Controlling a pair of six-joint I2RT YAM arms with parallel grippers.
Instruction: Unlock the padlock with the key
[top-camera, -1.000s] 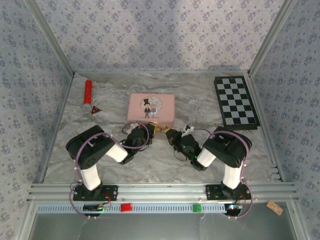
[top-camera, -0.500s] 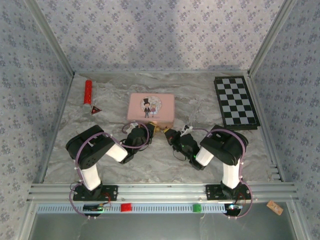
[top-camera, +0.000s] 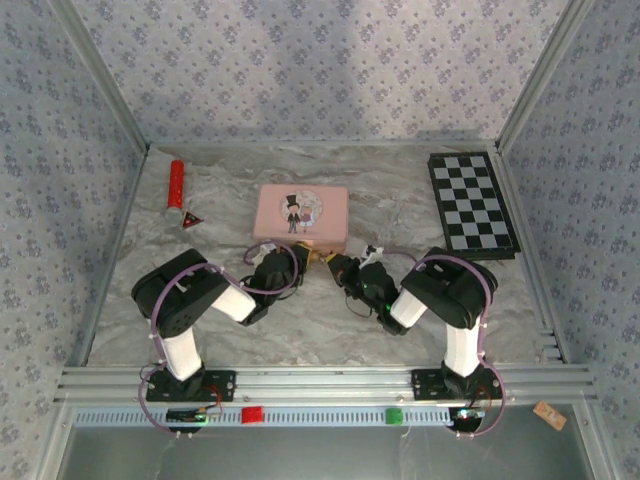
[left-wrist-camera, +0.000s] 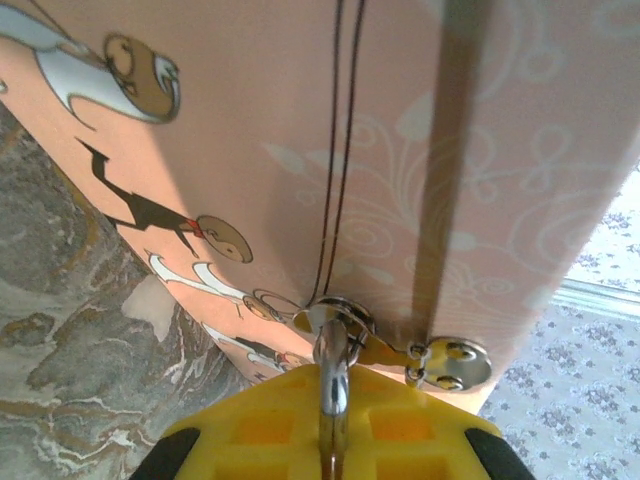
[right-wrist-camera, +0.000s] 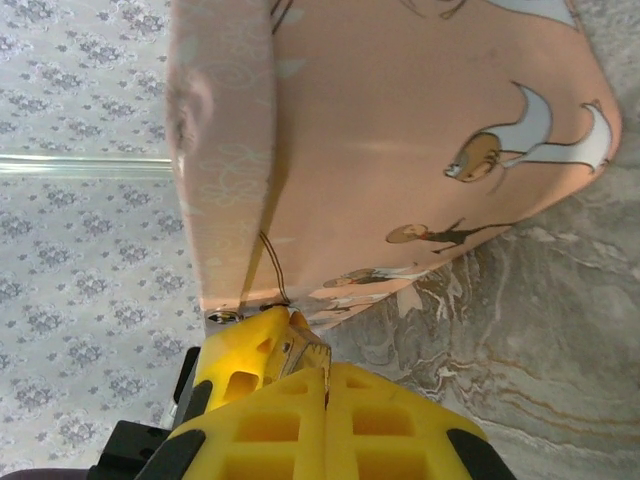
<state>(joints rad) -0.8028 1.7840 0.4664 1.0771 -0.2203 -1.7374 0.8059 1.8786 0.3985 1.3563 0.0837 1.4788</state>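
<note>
I should open my right gripper, which holds the padlock's key with its wrist rolled far over, then back off, roll level and retake the key (right-wrist-camera: 327, 372).
The pink tin (top-camera: 300, 213) lies mid-table. At its near side, the small brass padlock (top-camera: 322, 258) hangs by its silvery shackle (left-wrist-camera: 332, 350) in the tin's hasp ring. My left gripper (left-wrist-camera: 333, 378) is shut on the padlock, and its yellow fingers hide the body in the left wrist view. In the right wrist view the brass padlock body (right-wrist-camera: 301, 351) shows against the left gripper's yellow finger (right-wrist-camera: 238, 360). My right gripper (right-wrist-camera: 327, 372) is shut on the key (right-wrist-camera: 326, 386), a thin metal edge meeting the padlock body. From above, the left gripper (top-camera: 303, 256) and right gripper (top-camera: 335, 266) face each other.
A folded checkerboard (top-camera: 472, 203) lies at the back right. A red cylinder (top-camera: 176, 184) and a small dark triangular piece (top-camera: 189, 219) lie at the back left. Patterned walls with metal posts enclose the table. The front rail carries a red block (top-camera: 251, 414) and a green block (top-camera: 394, 414).
My right arm has shifted slightly left, bringing its gripper closer to the padlock. The left arm and the tin have moved very slightly back.
</note>
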